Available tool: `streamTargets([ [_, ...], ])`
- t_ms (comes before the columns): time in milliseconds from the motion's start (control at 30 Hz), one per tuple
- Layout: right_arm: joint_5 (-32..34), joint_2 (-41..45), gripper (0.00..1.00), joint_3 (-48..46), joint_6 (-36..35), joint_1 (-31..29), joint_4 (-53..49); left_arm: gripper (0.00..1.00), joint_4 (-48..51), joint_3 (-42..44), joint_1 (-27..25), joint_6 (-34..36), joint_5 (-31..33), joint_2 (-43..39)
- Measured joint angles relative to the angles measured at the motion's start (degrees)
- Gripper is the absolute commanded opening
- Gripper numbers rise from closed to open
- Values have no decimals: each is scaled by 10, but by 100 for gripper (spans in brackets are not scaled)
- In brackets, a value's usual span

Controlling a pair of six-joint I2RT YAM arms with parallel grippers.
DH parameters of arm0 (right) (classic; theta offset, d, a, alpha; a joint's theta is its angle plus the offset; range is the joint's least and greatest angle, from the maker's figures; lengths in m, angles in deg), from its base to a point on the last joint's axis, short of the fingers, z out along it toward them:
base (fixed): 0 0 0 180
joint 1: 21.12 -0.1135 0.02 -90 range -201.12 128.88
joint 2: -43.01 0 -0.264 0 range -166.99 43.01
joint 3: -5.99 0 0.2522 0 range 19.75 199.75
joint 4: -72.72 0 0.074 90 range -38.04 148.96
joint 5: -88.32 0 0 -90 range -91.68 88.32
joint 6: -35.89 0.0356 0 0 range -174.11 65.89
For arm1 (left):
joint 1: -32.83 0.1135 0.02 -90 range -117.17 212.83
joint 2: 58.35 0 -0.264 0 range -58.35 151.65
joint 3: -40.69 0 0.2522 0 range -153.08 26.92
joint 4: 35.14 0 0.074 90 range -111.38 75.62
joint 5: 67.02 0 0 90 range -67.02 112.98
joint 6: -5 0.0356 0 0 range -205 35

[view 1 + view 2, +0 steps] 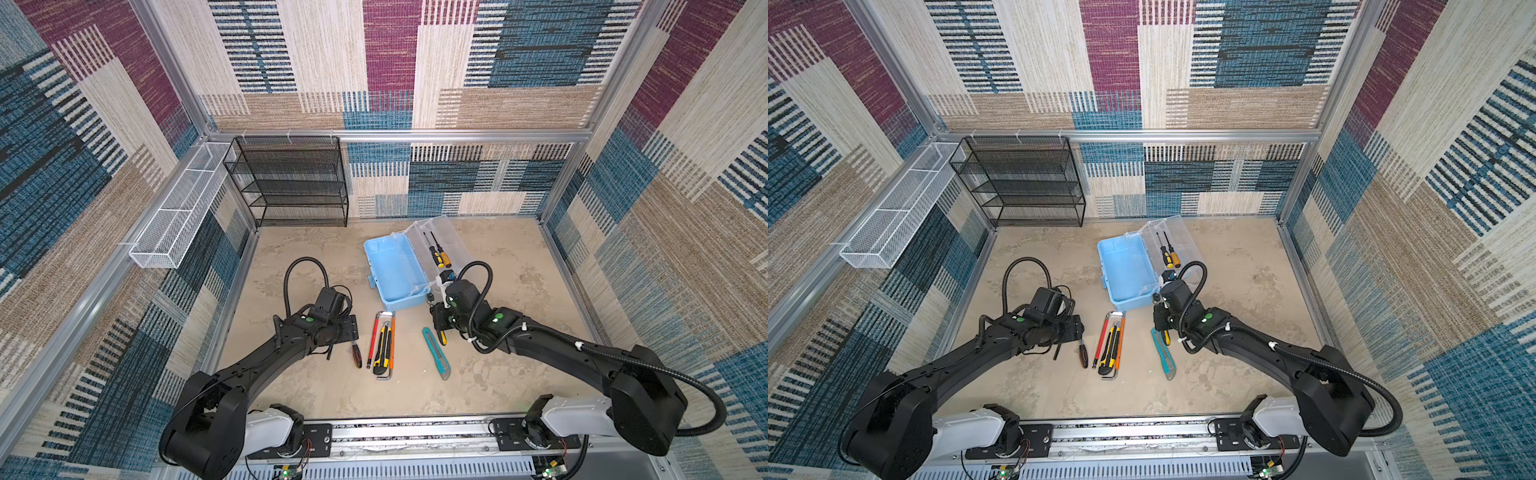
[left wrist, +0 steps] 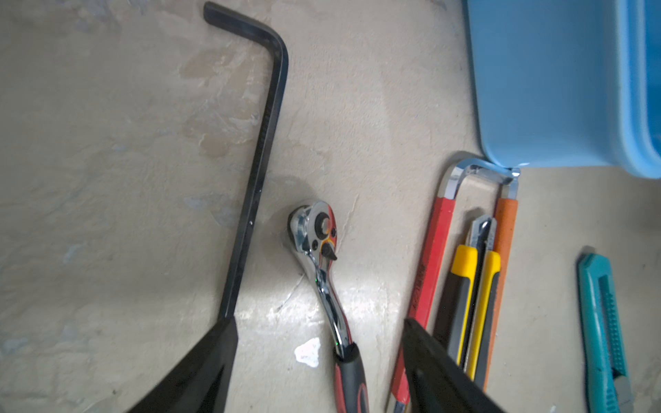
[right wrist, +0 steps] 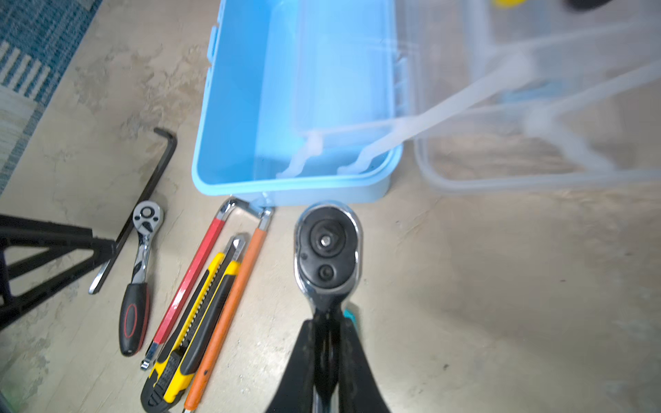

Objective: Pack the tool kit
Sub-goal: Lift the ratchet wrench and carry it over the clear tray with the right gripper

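Observation:
I will have my right gripper let go of the chrome ratchet on the clear lid [image 1: 451,248], beside the orange-handled screwdriver and away from the light-blue box. The ratchet is held just off the box's near corner.
The tool kit's light-blue box [image 1: 392,270] [image 3: 297,107] stands open, and its clear lid [image 1: 446,232] lies flat to the right of it with two screwdrivers [image 1: 437,254] on it. My right gripper [image 3: 327,321] is shut on a chrome ratchet [image 3: 327,246], held in the air just off the box's near corner. My left gripper [image 2: 318,323] is open and low over the floor, one finger on each side of a red-and-black ratchet [image 2: 323,250] [image 1: 356,353], touching neither side. A long black hex key [image 2: 257,161] lies beside one finger.
On the floor between the arms lie a red hex key [image 1: 372,340], an orange hex key [image 1: 392,340], a yellow-black knife [image 1: 383,351] and a teal knife [image 1: 436,353]. A black mesh rack [image 1: 291,183] and a white mesh basket [image 1: 178,212] stand at the back left.

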Motion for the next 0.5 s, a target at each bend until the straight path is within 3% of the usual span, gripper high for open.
streamTargets([
  [233, -20, 31, 4, 27, -69, 98, -9, 72, 4, 1, -7, -11, 5, 17],
  [500, -51, -25, 4, 123, -162, 184, -18, 71, 3, 0, -9, -13, 10, 24],
])
